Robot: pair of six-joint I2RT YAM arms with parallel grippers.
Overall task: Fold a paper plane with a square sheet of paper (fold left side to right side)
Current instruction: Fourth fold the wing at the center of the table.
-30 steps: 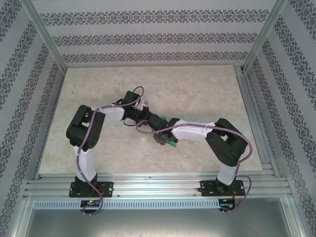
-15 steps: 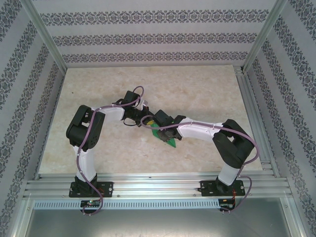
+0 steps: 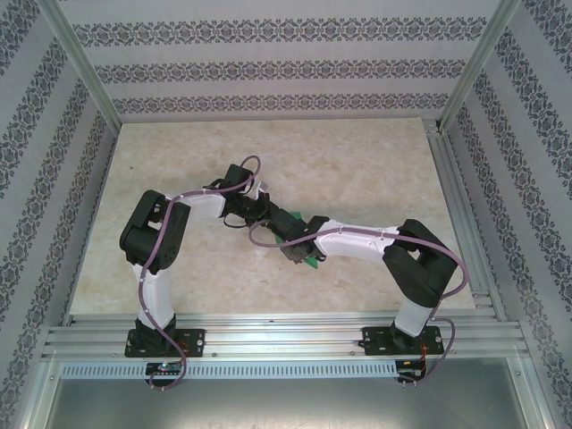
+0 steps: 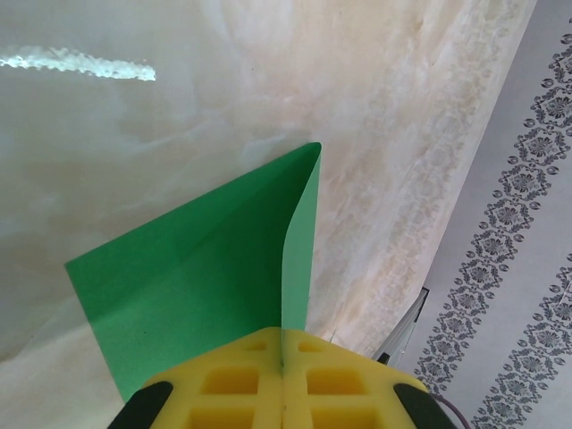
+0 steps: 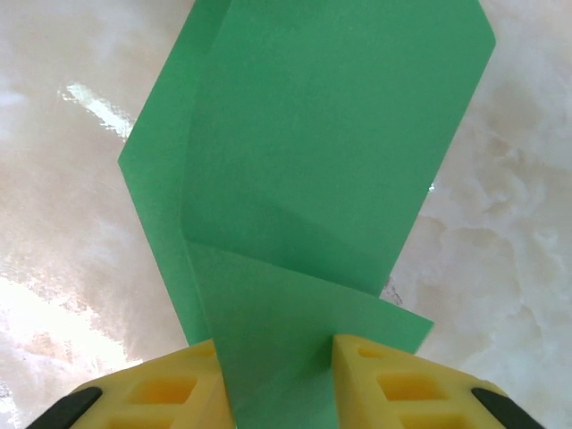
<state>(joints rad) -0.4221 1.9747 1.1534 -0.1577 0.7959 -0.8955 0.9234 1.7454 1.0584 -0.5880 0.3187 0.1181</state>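
My left gripper should open, let go of the flap and then press it down with closed fingers, because the flap stands open above the green sheet while this gripper pinches it.
The square sheet of paper (image 3: 290, 217) is bright green and partly folded, lying mid-table under both grippers. In the left wrist view the paper (image 4: 197, 268) has one edge standing up as a thin flap. My left gripper (image 4: 282, 338) is shut on the foot of that flap; in the top view the left gripper (image 3: 267, 214) sits at the sheet's far left end. In the right wrist view the paper (image 5: 313, 134) shows a diagonal folded layer. My right gripper (image 5: 275, 349) has its yellow pads apart with that layer running between them; in the top view the right gripper (image 3: 300, 251) covers the near end.
The marble-look tabletop (image 3: 357, 170) is bounded by an aluminium rail (image 3: 460, 214) on the right and a frame bar (image 3: 286, 335) along the near edge. Patterned walls close in the back and sides. Purple cables loop over both arms.
My right gripper moved a little to the right, away from the left gripper, then came back toward it. The left arm has stayed where it was, still shut on the flap.
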